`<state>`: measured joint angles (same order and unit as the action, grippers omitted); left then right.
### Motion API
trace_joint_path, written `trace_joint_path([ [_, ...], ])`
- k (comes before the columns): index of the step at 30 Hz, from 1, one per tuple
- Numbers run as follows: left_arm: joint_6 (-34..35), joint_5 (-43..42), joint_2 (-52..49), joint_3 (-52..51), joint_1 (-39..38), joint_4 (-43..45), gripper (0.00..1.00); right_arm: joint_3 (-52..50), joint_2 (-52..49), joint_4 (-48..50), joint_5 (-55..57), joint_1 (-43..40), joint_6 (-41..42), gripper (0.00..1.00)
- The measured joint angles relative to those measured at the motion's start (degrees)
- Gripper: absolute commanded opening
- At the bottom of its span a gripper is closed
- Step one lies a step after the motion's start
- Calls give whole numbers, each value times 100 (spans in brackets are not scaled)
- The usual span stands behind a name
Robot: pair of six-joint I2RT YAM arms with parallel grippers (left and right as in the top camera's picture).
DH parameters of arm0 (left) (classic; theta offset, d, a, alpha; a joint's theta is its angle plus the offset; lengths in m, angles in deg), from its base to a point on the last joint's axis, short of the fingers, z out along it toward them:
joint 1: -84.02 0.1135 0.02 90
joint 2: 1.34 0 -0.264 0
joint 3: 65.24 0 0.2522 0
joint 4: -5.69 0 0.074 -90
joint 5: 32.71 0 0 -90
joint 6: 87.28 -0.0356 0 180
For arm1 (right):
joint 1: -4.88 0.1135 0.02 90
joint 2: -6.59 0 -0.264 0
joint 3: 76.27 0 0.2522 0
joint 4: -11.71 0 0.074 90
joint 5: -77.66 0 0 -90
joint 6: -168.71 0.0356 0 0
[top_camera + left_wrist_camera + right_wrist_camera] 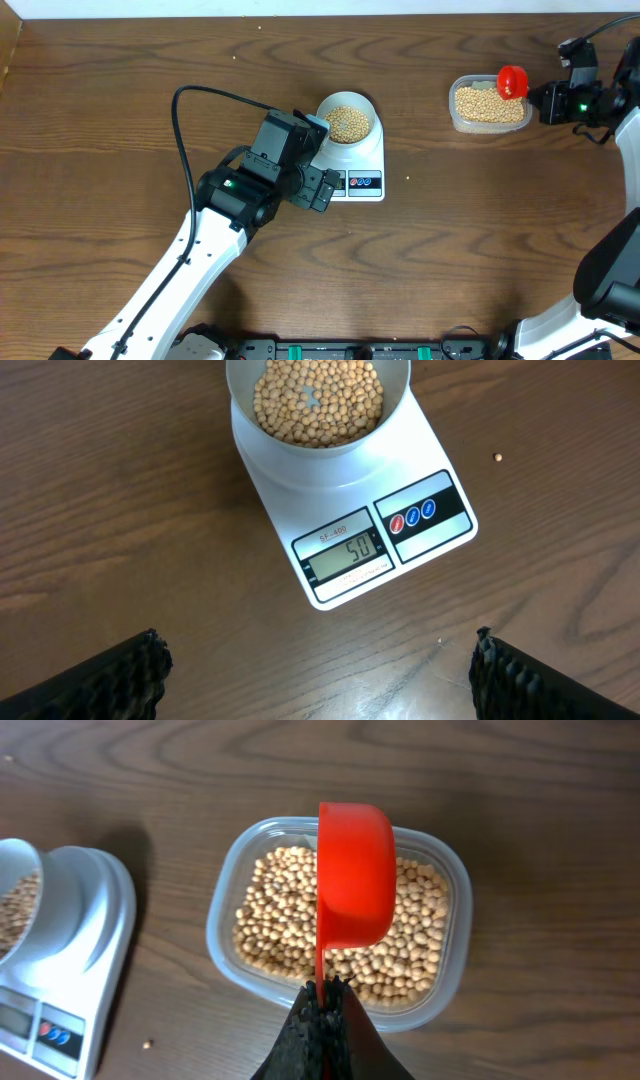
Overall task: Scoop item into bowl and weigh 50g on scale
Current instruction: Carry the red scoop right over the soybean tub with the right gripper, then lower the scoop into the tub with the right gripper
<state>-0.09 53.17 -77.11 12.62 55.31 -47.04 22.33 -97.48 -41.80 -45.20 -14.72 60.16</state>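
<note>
The red scoop in my right gripper needs to be let go on the beans (479,120) (302,976), close to the front rim of the clear plastic container.
The white bowl (348,124) holds tan beans (318,400) and stands on the white scale (352,160). In the left wrist view the scale (355,520) has a display reading 50. My left gripper (318,670) is open and empty, hovering over the table in front of the scale. My right gripper (322,1010) is shut on the handle of a red scoop (354,870), held over a clear plastic container (225,920) full of beans (280,915). From overhead the scoop (512,81) sits over the container (457,112) at the right.
A stray bean (498,457) lies on the table right of the scale. The left arm (240,195) and its black cable (180,130) lie left of the scale.
</note>
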Motion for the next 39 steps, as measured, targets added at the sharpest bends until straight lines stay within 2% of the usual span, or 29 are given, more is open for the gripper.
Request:
trace_joint_path([
  [18, 0, 0, 0, 0, 0, 0, 98, 0, 306, 9, 1510, 654, -9, 1],
  [23, 0, 0, 0, 0, 0, 0, 98, 0, 745, -70, 2155, 1023, -179, 1],
  [34, 0, 0, 0, 0, 0, 0, 98, 0, 800, -256, 4350, 2157, -393, 1],
  [39, 0, 0, 0, 0, 0, 0, 98, 0, 800, -282, 4752, 2269, -319, 1],
])
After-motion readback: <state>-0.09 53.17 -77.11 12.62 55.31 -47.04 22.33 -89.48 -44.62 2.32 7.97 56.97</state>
